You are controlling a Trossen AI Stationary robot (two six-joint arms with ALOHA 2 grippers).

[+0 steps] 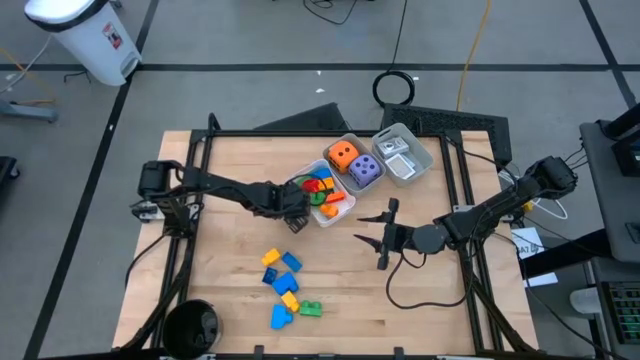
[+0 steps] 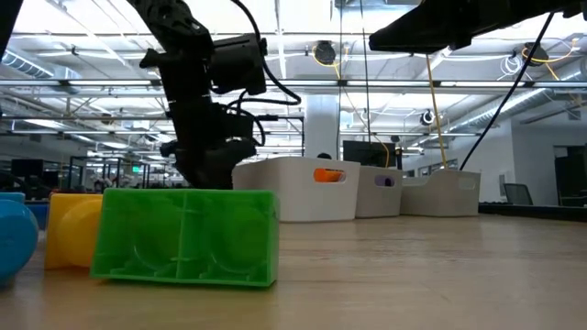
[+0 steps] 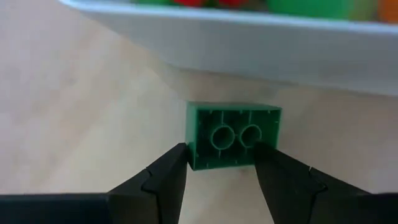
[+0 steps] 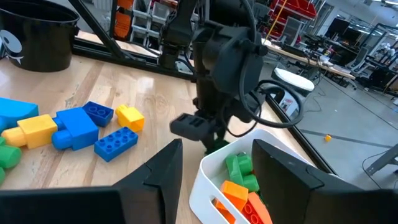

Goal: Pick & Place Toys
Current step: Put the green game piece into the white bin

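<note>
The green brick's near edge sits only at the left gripper's fingertips, so the robot should open that gripper and grip the brick deeper [image 3: 235,129] before lifting it to the white tray.
A green brick [image 3: 233,134] is held off the table in my left gripper with its hollow underside up, just outside the white tray [image 3: 249,43] of bricks. My left gripper [image 3: 221,158] points steeply down, closed on it, its fingertips at the brick's near corners. In the high view the gripper [image 1: 295,222] hides this brick beside the tray [image 1: 322,215]. My right gripper [image 1: 368,232] hangs open and level over the table's middle, holding nothing. Several loose bricks [image 1: 282,285], blue, yellow and green, lie toward the near edge. An orange die [image 1: 343,155] and a purple die [image 1: 364,170] sit in a second tray. My left gripper comes from above, slanting down, with one fingertip [image 3: 177,158] by the brick's near corner and the other [image 3: 267,158] overlapping its near edge [image 3: 249,163]. Both fingertips touch the brick, which is held between them.
A light grey tray [image 1: 405,155] holding small silver and white items stands at the far right of the trays. A black bucket [image 1: 190,325] sits at the near left corner. Bare wood lies between the loose bricks and my right gripper. A black frame [image 1: 200,150] borders the table.
</note>
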